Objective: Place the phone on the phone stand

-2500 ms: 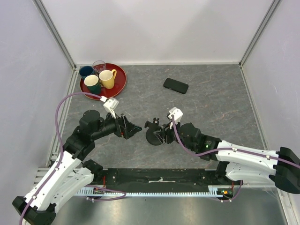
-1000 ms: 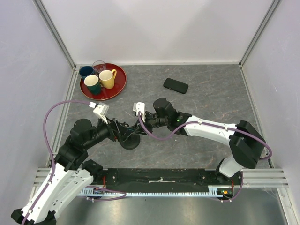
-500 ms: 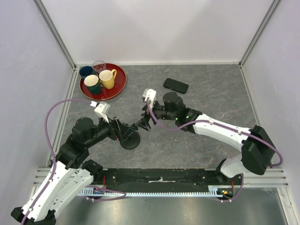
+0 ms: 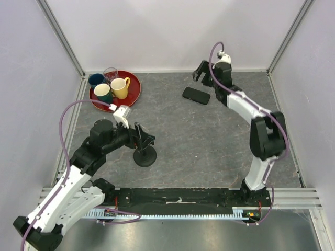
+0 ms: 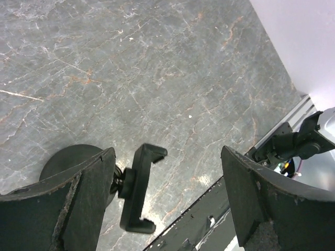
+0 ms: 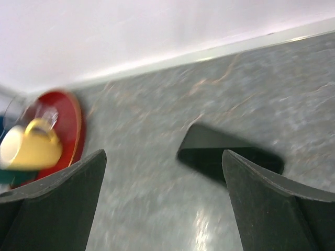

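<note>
Next, I close my right gripper across the phone, on its long sides near its end farther from the red tray (image 4: 202, 98) (image 6: 252, 156).
The phone (image 4: 196, 95) lies flat on the grey table at the back, blurred in the right wrist view (image 6: 230, 157). My right gripper (image 4: 200, 73) hovers open just behind it, near the back wall, and the right wrist view (image 6: 163, 155) shows nothing between the fingers. The phone stand (image 4: 145, 154) stands front-left on its disc base. Its clamp bracket (image 5: 138, 188) sits empty between the fingers of my open left gripper (image 5: 166, 152), close to the left finger (image 5: 73, 204). In the top view my left gripper (image 4: 144, 137) is at the stand's top.
A red tray (image 4: 137, 89) at the back left holds a yellow mug (image 4: 120, 87), a green mug (image 4: 103, 93), a blue cup and a glass. It shows at the left of the right wrist view (image 6: 73, 120). The arms' black base rail (image 5: 235, 209) runs along the near edge.
My right gripper let go at the stand, opened and swung up to the back of the table beside the phone. The left gripper stays open at the stand.
</note>
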You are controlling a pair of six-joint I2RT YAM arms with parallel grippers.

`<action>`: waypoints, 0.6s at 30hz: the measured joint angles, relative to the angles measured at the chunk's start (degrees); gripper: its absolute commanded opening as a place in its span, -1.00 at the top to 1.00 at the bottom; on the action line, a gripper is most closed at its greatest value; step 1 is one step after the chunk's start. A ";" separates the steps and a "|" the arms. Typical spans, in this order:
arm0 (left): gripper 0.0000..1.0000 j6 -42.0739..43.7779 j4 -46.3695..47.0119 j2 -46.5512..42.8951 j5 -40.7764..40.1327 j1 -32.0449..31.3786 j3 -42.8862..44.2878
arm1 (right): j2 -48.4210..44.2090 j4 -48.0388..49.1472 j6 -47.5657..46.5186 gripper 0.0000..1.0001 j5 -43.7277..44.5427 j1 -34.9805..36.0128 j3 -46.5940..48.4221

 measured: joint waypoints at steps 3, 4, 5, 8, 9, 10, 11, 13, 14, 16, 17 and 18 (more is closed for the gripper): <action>-0.77 1.44 0.11 3.91 -0.44 0.00 2.47 | 11.56 -2.71 3.56 -0.96 -0.15 -4.39 10.67; -0.77 2.05 0.20 5.66 -0.66 0.00 3.87 | 16.13 -4.39 4.02 -0.96 -0.87 -5.57 15.74; -0.78 2.67 0.42 7.41 -1.03 0.00 5.29 | 19.56 -5.49 4.17 -0.96 -1.36 -6.32 19.47; -0.79 4.61 0.63 11.19 -1.55 0.00 9.49 | 29.75 -12.28 2.12 -0.96 -3.10 -8.15 31.12; -0.78 5.35 0.81 12.46 -1.68 0.00 11.15 | 32.04 -14.67 1.11 -0.96 -3.52 -8.46 33.55; -0.79 6.01 1.14 13.77 -1.88 0.00 12.79 | 33.73 -16.94 0.13 -0.96 -3.87 -8.61 35.34; -0.79 6.67 1.70 15.02 -1.99 0.00 14.40 | 34.84 -18.84 -0.94 -0.96 -4.22 -8.68 36.46; -0.79 7.74 2.62 17.33 -2.08 0.00 17.05 | 35.91 -22.16 -2.60 -0.96 -4.94 -8.66 37.51; -0.79 8.17 3.19 18.71 -2.23 0.00 18.36 | 36.37 -24.15 -4.13 -0.96 -5.40 -8.63 38.25; -0.79 8.72 3.76 21.51 -2.23 0.00 21.05 | 36.59 -25.51 -5.40 -0.97 -5.57 -8.61 38.77; -0.79 8.79 3.98 22.69 -2.16 0.00 22.01 | 36.65 -26.67 -6.47 -0.96 -5.57 -8.55 39.15; -0.79 8.81 4.42 24.04 -1.86 0.00 23.17 | 36.65 -27.78 -7.48 -0.96 -5.57 -8.52 39.50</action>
